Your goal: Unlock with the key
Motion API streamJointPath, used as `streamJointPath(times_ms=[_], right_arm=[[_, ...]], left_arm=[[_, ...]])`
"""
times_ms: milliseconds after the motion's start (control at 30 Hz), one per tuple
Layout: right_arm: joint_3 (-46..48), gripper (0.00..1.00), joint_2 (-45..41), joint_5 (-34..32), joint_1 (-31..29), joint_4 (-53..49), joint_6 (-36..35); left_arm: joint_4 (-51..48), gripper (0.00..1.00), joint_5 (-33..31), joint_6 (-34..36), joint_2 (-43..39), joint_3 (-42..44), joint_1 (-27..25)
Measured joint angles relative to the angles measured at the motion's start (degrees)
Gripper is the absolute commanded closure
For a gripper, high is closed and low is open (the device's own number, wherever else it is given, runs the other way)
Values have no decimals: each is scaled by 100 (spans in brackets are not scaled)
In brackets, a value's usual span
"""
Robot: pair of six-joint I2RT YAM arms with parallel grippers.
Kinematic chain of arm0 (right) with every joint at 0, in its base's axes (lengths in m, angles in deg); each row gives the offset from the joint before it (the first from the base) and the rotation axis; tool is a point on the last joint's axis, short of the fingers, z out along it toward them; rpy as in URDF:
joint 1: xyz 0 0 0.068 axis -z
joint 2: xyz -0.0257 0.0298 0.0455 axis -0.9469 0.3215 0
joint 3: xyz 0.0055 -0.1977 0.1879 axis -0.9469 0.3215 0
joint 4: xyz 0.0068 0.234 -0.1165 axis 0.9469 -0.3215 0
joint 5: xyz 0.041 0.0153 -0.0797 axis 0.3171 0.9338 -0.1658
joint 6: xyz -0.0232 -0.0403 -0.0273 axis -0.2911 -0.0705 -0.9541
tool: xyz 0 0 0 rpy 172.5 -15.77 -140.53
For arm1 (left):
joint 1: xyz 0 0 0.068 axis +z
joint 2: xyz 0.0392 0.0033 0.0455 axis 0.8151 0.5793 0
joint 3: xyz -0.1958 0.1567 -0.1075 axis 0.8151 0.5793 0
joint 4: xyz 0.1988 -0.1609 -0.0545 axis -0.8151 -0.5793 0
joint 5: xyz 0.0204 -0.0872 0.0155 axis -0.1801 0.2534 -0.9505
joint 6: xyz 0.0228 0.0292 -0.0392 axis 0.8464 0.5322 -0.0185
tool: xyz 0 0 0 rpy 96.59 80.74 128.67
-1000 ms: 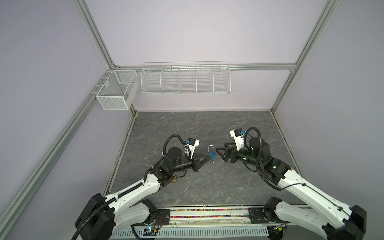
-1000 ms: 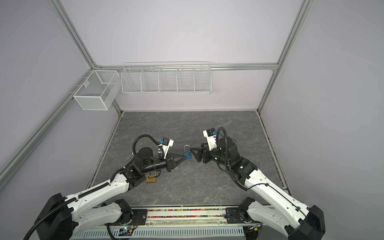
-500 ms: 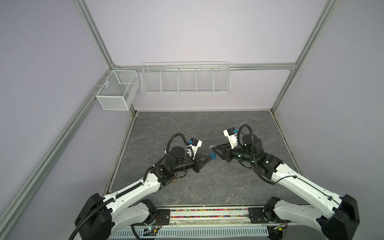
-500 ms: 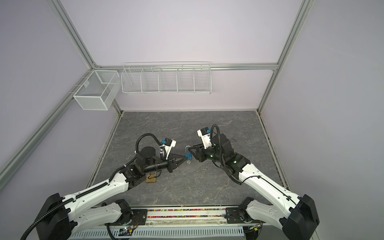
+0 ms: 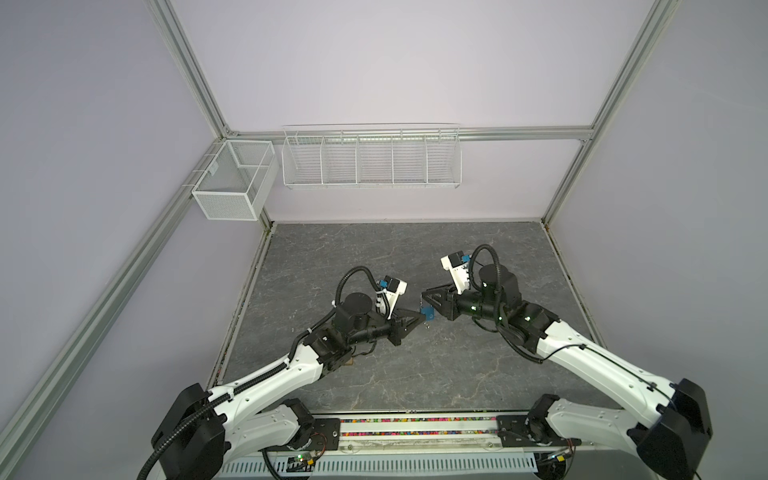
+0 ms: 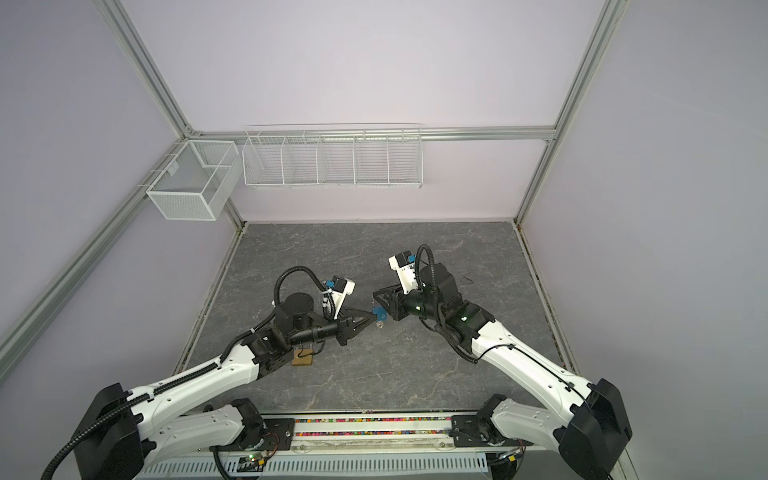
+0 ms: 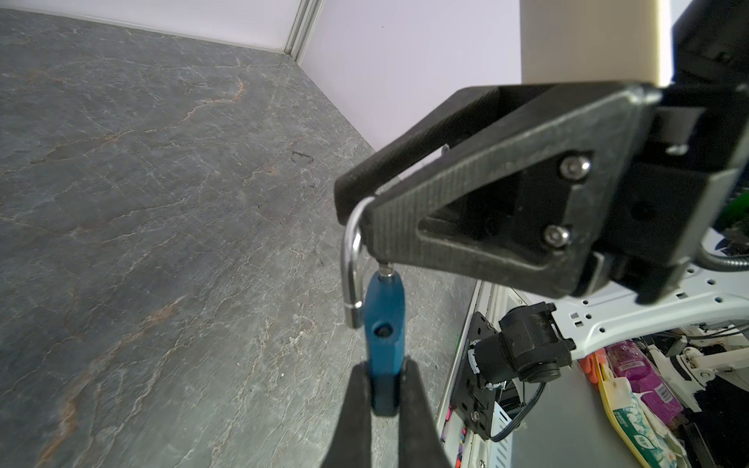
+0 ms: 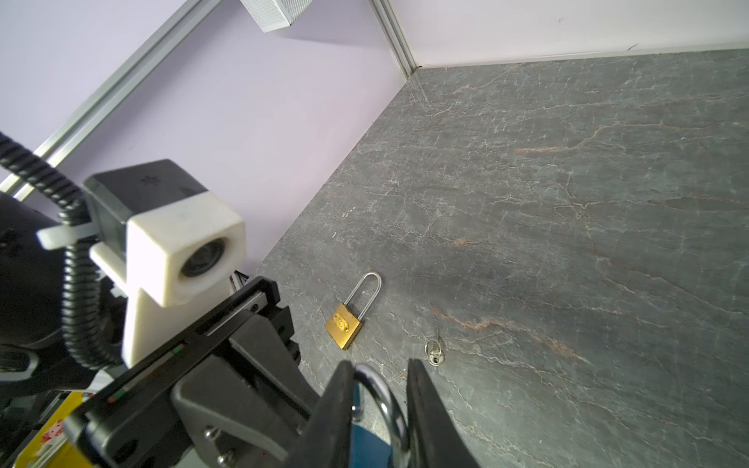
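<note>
I will open my right gripper, back off and take the free leg (image 7: 351, 276), because it pinches the shackle by the leg that sits in the blue padlock's body.
A blue padlock (image 7: 384, 316) hangs in the air between both arms, seen in both top views (image 5: 427, 312) (image 6: 379, 316). My left gripper (image 7: 383, 377) is shut on its body. Its silver shackle (image 7: 352, 259) stands open, one end free of the body. My right gripper (image 8: 381, 372) reaches in from the opposite side, and both of its fingers touch the shackle loop (image 8: 391, 409). The key (image 8: 434, 353), small and silver on a ring, lies on the table below the padlock, held by neither gripper.
A gold padlock (image 8: 344, 326) with a long shackle lies on the grey stone table (image 6: 374, 257) under my left arm, also seen in a top view (image 6: 302, 357). Two white wire baskets (image 5: 370, 160) (image 5: 232, 183) hang at the back wall and left corner.
My right gripper moved left to the blue padlock and closed around its shackle. The left gripper kept its hold on the body and barely moved.
</note>
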Motion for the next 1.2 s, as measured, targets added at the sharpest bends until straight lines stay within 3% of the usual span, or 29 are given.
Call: streamJointPath(times_ms=[400, 567, 633, 700, 933, 1100, 1200], right_arm=[[-389, 93, 195, -734, -186, -459, -28], [-608, 93, 378, -1224, -385, -780, -17], [-750, 82, 479, -1471, -470, -946, 0], [-859, 77, 551, -1635, -544, -1069, 24], [-820, 38, 363, -1923, -654, -1268, 37], [-356, 24, -315, -1987, -577, -1141, 28], [199, 22, -754, -1784, -297, -787, 70]], left_arm=[[-459, 100, -542, 151, -2, -315, -149], [-826, 100, -1073, 223, 13, -455, -345], [-1003, 100, -1325, 282, 63, -564, -431], [-1064, 100, -1513, 317, 127, -636, -481], [-1202, 100, -1950, 413, 275, -678, -503], [-1316, 100, -1991, 407, 297, -678, -501], [-1176, 100, -1816, 380, 205, -586, -437]])
